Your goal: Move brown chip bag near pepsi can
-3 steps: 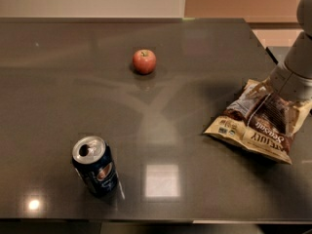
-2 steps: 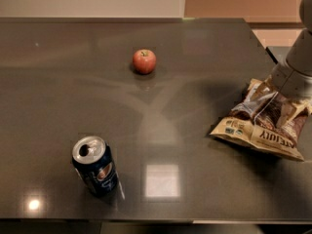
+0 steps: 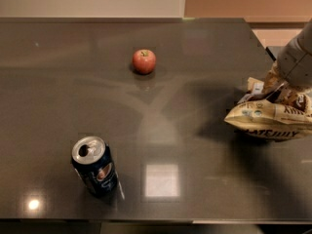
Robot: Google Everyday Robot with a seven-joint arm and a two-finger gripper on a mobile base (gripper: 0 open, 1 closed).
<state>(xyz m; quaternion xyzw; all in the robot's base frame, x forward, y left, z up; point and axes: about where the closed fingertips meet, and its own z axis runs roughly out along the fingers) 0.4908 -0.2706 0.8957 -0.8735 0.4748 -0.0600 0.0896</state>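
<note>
My gripper needs to release the brown chip bag, its front now raised off the table, on the table's bright square reflection (image 3: 167,165), next to the pepsi can.
The brown chip bag (image 3: 271,119) is at the right edge of the view, tan and brown with a pale label, its front raised off the dark table (image 3: 185,130) over a shadow. My gripper (image 3: 278,88) comes down from the upper right and is shut on the bag's top, and the grey arm hides part of the bag. The pepsi can (image 3: 95,165) stands upright at the front left, dark blue with an opened silver top, far from the bag and the gripper.
A red apple (image 3: 144,61) sits at the table's middle back. The table's right edge runs just behind the arm, and its front edge lies just below the can.
The bag has shifted right and risen off the table with the gripper on it, its front edge tilting up. The can and the apple have not moved.
</note>
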